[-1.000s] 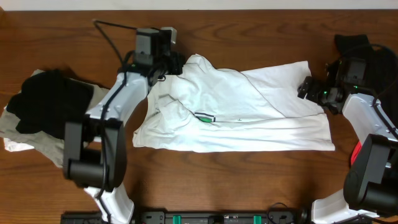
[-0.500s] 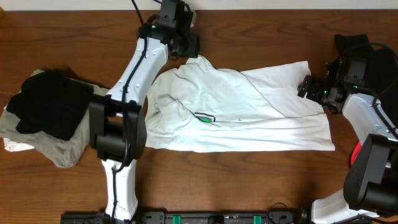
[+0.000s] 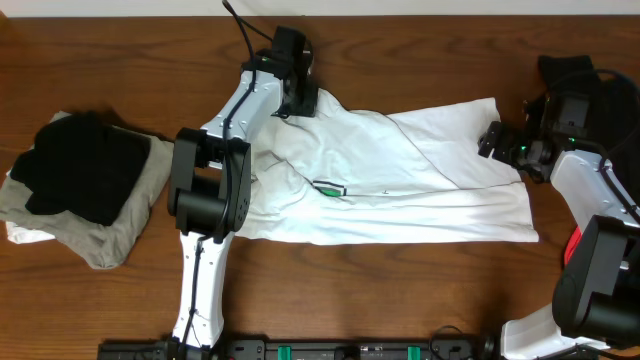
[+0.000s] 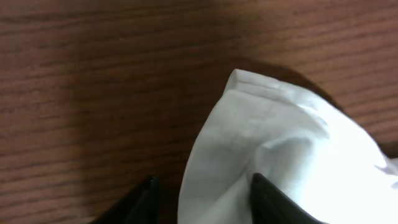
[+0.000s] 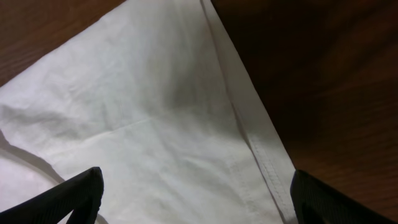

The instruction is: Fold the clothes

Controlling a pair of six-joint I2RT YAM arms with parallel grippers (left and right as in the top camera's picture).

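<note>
Next, my right gripper closes on the far corner of the white T-shirt (image 3: pixel 492 105), where its stitched hem ends, across from the corner that is at my left gripper.
The clothes are chiefly a white T-shirt (image 3: pixel 400 170) spread flat across the middle of the table, with a small green logo (image 3: pixel 330 188) facing up. My left gripper (image 3: pixel 300 100) is at the shirt's far left corner. In the left wrist view that folded corner (image 4: pixel 280 143) lies between the parted fingers of the gripper (image 4: pixel 204 180); the left finger stands clear of the cloth. My right gripper (image 3: pixel 490 140) hovers wide open over the shirt's right edge. The stitched hem (image 5: pixel 261 155) runs between its fingers (image 5: pixel 198 174).
A pile of other clothes sits at the left: a black garment (image 3: pixel 80 165) on grey cloth (image 3: pixel 60 225). A dark object (image 3: pixel 565 70) lies at the far right behind the right arm. Bare wood table (image 3: pixel 400 290) runs along the front.
The left arm came down to the shirt's far left corner. Its jaws have parted since a second ago. The right arm has not moved.
</note>
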